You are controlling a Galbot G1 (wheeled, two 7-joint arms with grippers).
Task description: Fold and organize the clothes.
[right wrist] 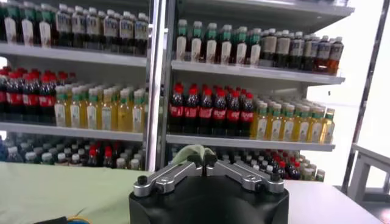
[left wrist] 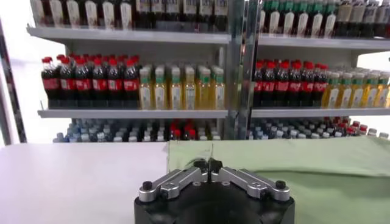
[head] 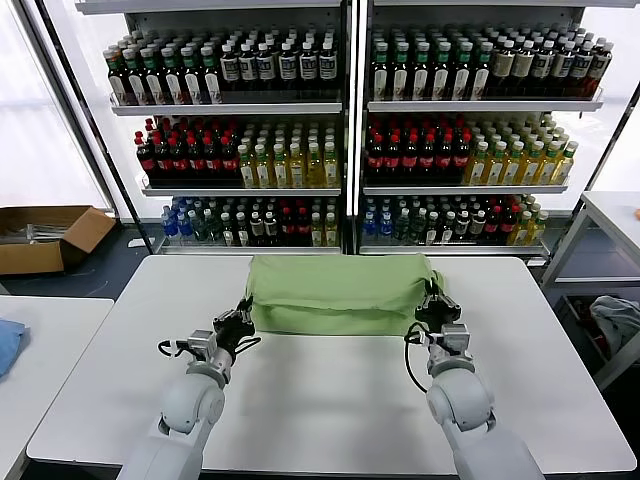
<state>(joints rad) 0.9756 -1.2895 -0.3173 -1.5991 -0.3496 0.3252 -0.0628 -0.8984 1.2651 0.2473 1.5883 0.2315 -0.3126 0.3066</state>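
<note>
The light green shirt is at the table's far edge, so the robot's left gripper needs to let go of the shirt's upper layer and grab the shirt's near corner (head: 261, 328) to pull it closer.
The light green shirt (head: 340, 295) lies folded into a wide band across the far middle of the white table (head: 330, 400). My left gripper (head: 243, 318) is at the shirt's near left corner, fingers shut on the fabric edge; the left wrist view shows the closed gripper (left wrist: 208, 164) at the corner of the shirt (left wrist: 304, 176). My right gripper (head: 435, 305) is at the near right corner. In the right wrist view this gripper (right wrist: 203, 159) is shut on a raised pinch of the shirt (right wrist: 186, 152). The collar and print are hidden.
Shelves of bottles (head: 340, 130) stand behind the table. A cardboard box (head: 45, 235) sits on the floor at the left. A blue cloth (head: 8, 345) lies on the left side table. A pale cloth bundle (head: 615, 320) lies under the right side table (head: 610, 215).
</note>
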